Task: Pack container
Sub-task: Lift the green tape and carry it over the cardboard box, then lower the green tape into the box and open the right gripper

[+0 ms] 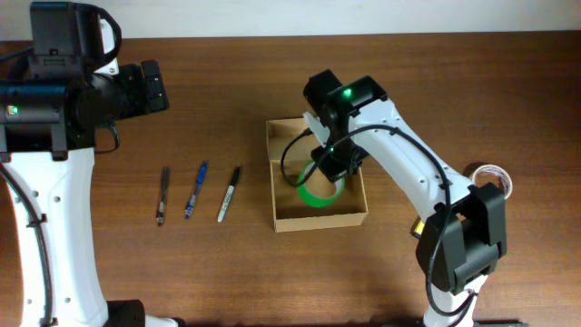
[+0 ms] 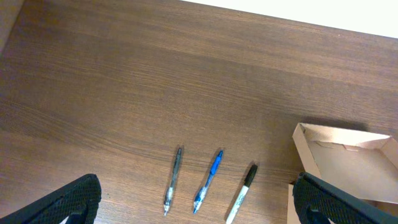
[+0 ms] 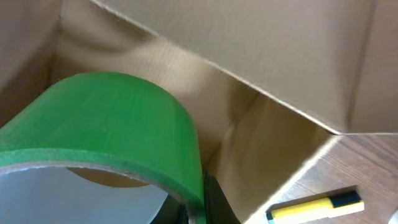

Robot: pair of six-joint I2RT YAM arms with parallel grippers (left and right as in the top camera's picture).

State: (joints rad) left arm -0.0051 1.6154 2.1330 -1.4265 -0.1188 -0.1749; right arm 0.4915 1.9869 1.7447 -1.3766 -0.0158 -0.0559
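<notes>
Next, my right gripper releases the green tape roll onto the tan cardboard container's bottom (image 1: 339, 201), close to the front side of the container.
The tan cardboard container (image 1: 320, 216) stands open at the table's middle; its lid edge also shows in the left wrist view (image 2: 336, 140). My right gripper (image 1: 334, 168) is inside it, shut on the wall of a green tape roll (image 1: 318, 195), which fills the right wrist view (image 3: 106, 124) with the box walls (image 3: 267, 56) around it. A grey pen (image 1: 163, 194), a blue pen (image 1: 196, 189) and a black-capped white marker (image 1: 229, 193) lie side by side left of the box, below my open, empty left gripper (image 2: 196, 214).
A yellow marker (image 3: 314, 207) lies on the table right of the box. Another tape roll (image 1: 495, 177) sits at the right, partly behind the right arm. The table's far edge runs along the top.
</notes>
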